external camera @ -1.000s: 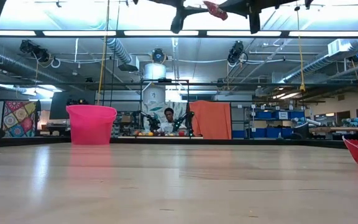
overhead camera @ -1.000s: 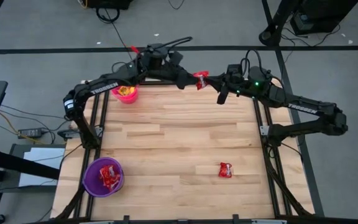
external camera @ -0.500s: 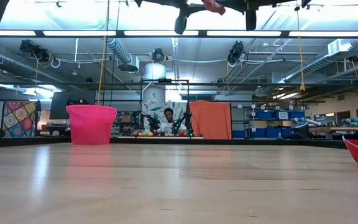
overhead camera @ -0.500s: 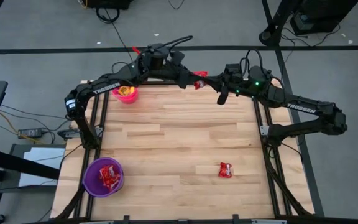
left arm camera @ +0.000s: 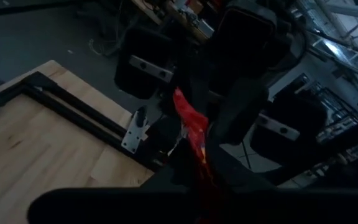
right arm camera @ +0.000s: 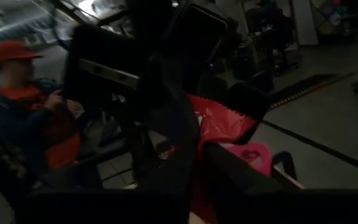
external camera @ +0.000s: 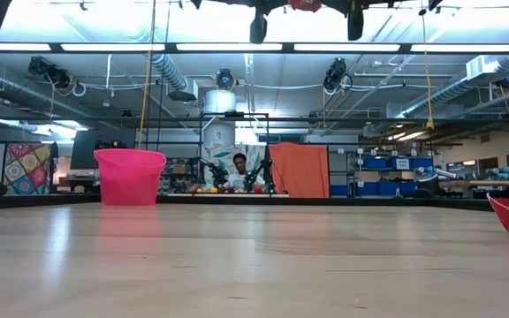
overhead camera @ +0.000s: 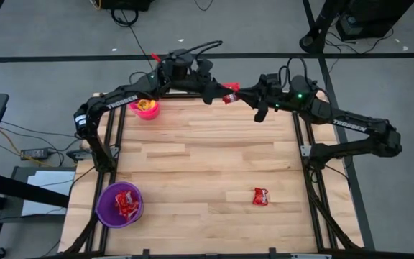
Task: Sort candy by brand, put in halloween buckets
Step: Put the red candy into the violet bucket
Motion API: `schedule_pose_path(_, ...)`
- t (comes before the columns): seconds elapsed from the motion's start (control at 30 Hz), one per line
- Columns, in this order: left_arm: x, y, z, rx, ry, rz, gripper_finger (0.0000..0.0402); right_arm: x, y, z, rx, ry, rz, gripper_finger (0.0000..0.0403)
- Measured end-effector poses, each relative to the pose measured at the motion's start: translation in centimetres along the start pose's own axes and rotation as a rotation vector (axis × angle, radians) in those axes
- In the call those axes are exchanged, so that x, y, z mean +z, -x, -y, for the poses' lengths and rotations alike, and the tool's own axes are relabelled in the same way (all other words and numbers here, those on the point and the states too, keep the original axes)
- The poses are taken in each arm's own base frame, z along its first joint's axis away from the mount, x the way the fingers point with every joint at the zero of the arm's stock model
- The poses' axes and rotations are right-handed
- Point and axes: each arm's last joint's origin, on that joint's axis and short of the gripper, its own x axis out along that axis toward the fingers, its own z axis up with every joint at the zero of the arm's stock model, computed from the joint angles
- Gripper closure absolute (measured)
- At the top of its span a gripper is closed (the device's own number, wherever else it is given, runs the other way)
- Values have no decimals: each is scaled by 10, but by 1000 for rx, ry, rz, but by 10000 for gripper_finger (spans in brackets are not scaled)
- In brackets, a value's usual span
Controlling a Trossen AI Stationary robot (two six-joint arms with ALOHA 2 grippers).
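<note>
The robot's left gripper will release the shiny red candy, now hanging over the table's far edge, among the other red candy in the purple bucket [overhead camera: 126,206].
A shiny red candy [overhead camera: 229,95] hangs in the air over the table's far edge, between my two grippers. My left gripper [overhead camera: 221,93] is shut on it from the left. My right gripper [overhead camera: 249,93] stands at the candy's other end, on the right. The pink bucket [overhead camera: 146,108] stands at the far left with yellow candy inside. The purple bucket [overhead camera: 119,203] stands at the near left and holds red candy. Another red candy [overhead camera: 261,196] lies flat on the table at the near right. My left gripper pinches the red candy by one end [left arm camera: 199,167] between its two fingers, which come at it level from the table's left. The rest of the packet [left arm camera: 185,115] sticks out beyond the fingertips toward the other arm, clear of the table.
The wooden table top [overhead camera: 207,158] lies bare between the buckets and the loose candy. Black frame rails [overhead camera: 304,144] run along the table's sides. A person [right arm camera: 23,106] with short dark hair sits beyond the table.
My left gripper has closed on the red candy at my right gripper. In the low view the candy and both grippers have risen a little. The candy has stayed over the far edge.
</note>
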Motion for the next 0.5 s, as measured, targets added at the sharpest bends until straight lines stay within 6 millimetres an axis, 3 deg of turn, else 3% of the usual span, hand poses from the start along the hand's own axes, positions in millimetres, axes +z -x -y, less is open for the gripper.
schedule_pose_path(0.13,5,9,3,5,-7,-19,386,4,4,2,56,5,-5,303)
schedule_pose_path(0.3,15,29,20,97,-86,-114,387,6,6,10,27,1,-5,249)
schedule_pose_path(0.5,-4,72,54,489,-181,-436,389,10,12,25,-43,-3,-11,231)
